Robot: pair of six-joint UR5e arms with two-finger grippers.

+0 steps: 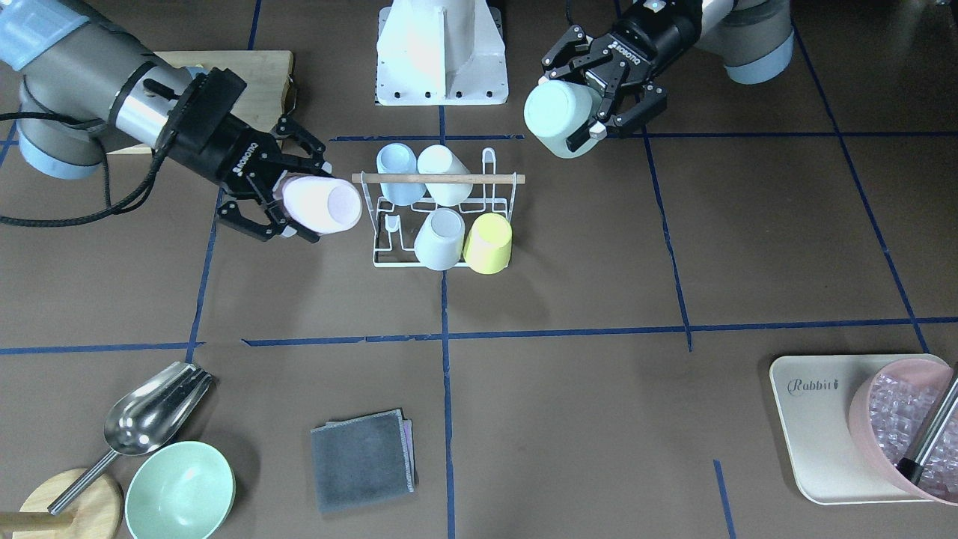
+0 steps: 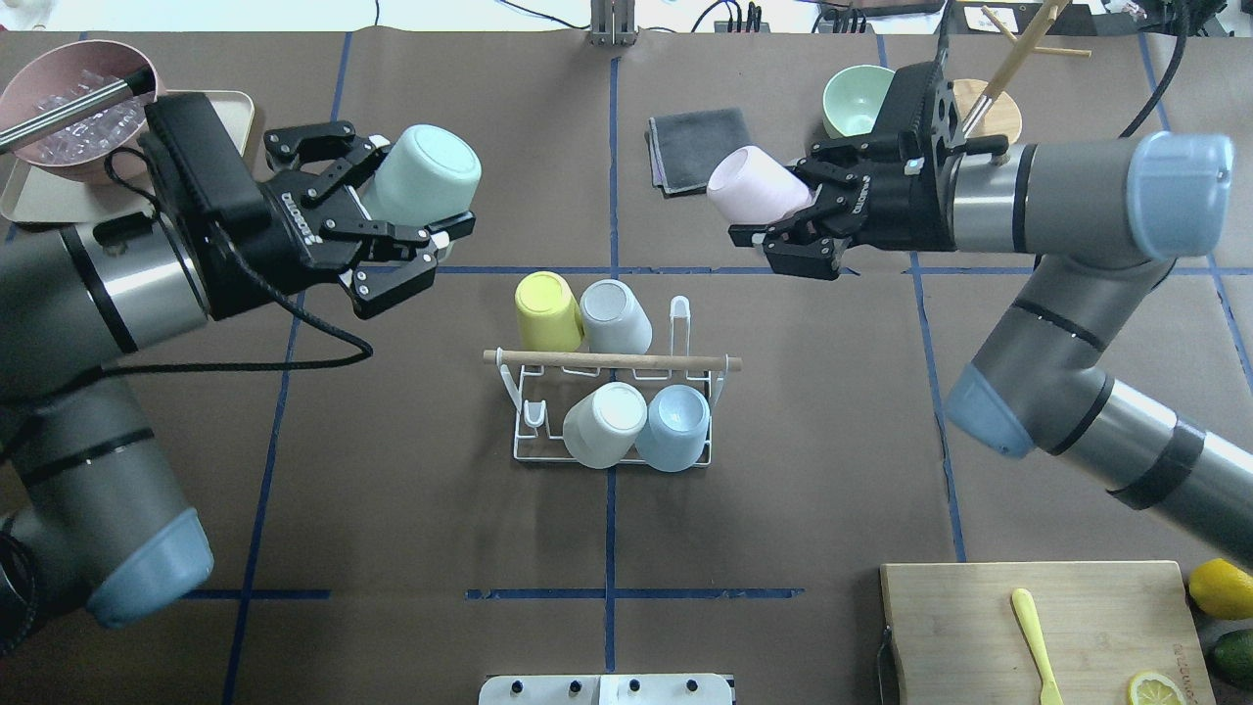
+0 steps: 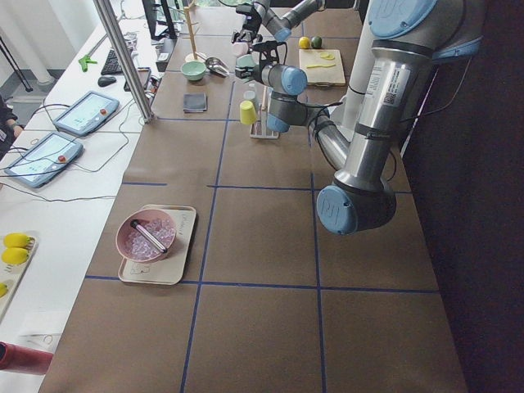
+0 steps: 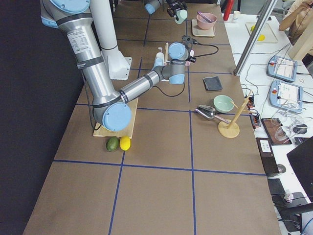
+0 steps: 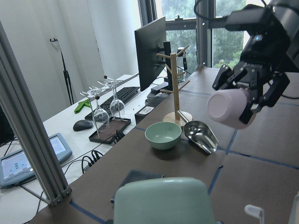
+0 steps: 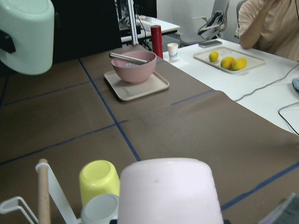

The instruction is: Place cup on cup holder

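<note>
The pink cup will go down from my right gripper on the cup holder's empty peg (image 1: 390, 234) beside the grey cup.
The cup holder (image 2: 525, 443) is a white wire rack with a wooden rod handle (image 2: 612, 361), standing mid-table; it also shows in the front view (image 1: 383, 238). It holds a yellow (image 2: 546, 310), a grey (image 2: 615, 315), a white (image 2: 605, 423) and a blue cup (image 2: 675, 426), all upside down. My left gripper (image 2: 416, 196) is shut on a mint green cup (image 2: 423, 179), held in the air to the rack's far left (image 1: 557, 118). My right gripper (image 2: 773, 201) is shut on a pink cup (image 2: 754, 184), held in the air to the rack's far right (image 1: 322, 203).
A pink bowl of ice (image 2: 69, 108) on a tray sits far left. A grey cloth (image 2: 690, 147), a mint bowl (image 2: 854, 98), a metal scoop (image 1: 150, 412) and a wooden mug tree (image 5: 173, 86) lie at the far side. A cutting board (image 2: 979, 627) is near right.
</note>
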